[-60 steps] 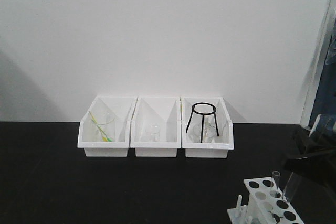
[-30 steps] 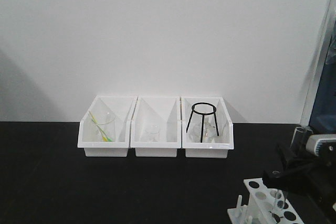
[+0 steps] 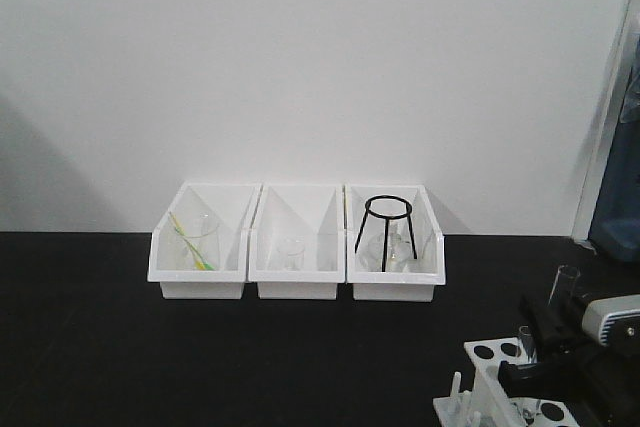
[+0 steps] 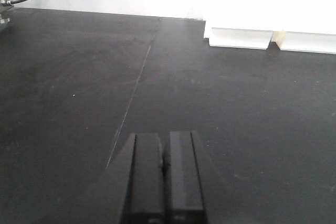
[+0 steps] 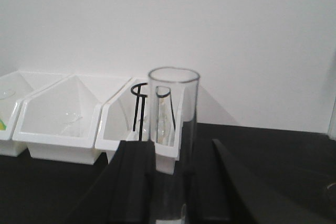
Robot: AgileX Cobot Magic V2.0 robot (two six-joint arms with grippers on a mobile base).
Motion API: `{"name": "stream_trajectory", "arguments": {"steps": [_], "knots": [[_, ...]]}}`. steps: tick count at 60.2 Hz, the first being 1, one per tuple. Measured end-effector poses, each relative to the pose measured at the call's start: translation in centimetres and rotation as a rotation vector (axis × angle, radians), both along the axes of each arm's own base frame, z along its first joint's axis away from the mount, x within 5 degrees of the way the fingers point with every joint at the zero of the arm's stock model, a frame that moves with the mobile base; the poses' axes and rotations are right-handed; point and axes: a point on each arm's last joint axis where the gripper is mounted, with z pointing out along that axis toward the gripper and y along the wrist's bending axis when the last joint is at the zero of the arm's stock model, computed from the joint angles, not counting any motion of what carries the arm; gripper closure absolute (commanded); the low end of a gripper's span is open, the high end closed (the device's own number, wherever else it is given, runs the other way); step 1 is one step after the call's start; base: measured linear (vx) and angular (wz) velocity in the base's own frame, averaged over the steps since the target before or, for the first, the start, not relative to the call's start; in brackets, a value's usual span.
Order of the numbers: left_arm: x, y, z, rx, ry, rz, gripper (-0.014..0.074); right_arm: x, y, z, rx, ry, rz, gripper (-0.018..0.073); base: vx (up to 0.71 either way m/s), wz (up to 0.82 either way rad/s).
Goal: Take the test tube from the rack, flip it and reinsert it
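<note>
I am going to release the test tube from my right gripper in the white rack's front hole on the peg side (image 3: 520, 415).
The white test tube rack (image 3: 489, 368) stands at the table's front right corner, its top plate of round holes partly cut off by the frame edge. A clear tube (image 3: 526, 341) stands in it. My right gripper (image 3: 556, 343) hovers just right of and above the rack, shut on a clear test tube (image 3: 566, 287) held upright with its open mouth up. In the right wrist view the tube (image 5: 172, 129) sits between the black fingers of the right gripper (image 5: 176, 148). My left gripper (image 4: 164, 153) is shut and empty over bare black table.
Three white bins stand in a row against the back wall: the left bin (image 3: 201, 243) with a beaker and green stick, the middle bin (image 3: 296, 244), and the right bin (image 3: 396, 247) with a black tripod stand (image 3: 386, 230). The table (image 3: 120, 347) is black.
My right gripper has swung from a tilted pose at the right edge to level. The tube it holds has gone from slanted to upright and moved down toward the rack.
</note>
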Motion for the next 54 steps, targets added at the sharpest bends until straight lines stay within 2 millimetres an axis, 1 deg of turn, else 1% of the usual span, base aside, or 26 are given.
{"name": "stream_trajectory", "arguments": {"steps": [10,17,24,32,43,54], "knots": [[0.0,0.0,0.0,0.000,0.000,0.000,0.0603,0.5,0.1,-1.3,-0.007,0.042,0.000,0.0568,0.00,0.00],[0.0,0.0,0.0,0.000,0.000,0.000,0.0603,0.7,0.2,-1.7,0.014,0.041,-0.001,0.0568,0.00,0.00],[0.0,0.0,0.0,0.000,0.000,0.000,0.0603,0.5,0.2,-2.3,0.021,0.032,0.007,0.0568,0.00,0.00],[0.0,0.0,0.0,0.000,0.000,0.000,0.0603,0.3,0.3,-3.3,0.009,0.060,0.018,0.0568,0.00,0.00],[0.0,0.0,0.0,0.000,0.000,0.000,0.0603,0.3,0.4,-3.5,-0.001,0.073,0.030,0.0567,0.00,0.00],[0.0,0.0,0.0,0.000,0.000,0.000,0.0603,0.2,0.4,-4.2,-0.013,0.151,0.032,0.0560,0.00,0.00]]}}
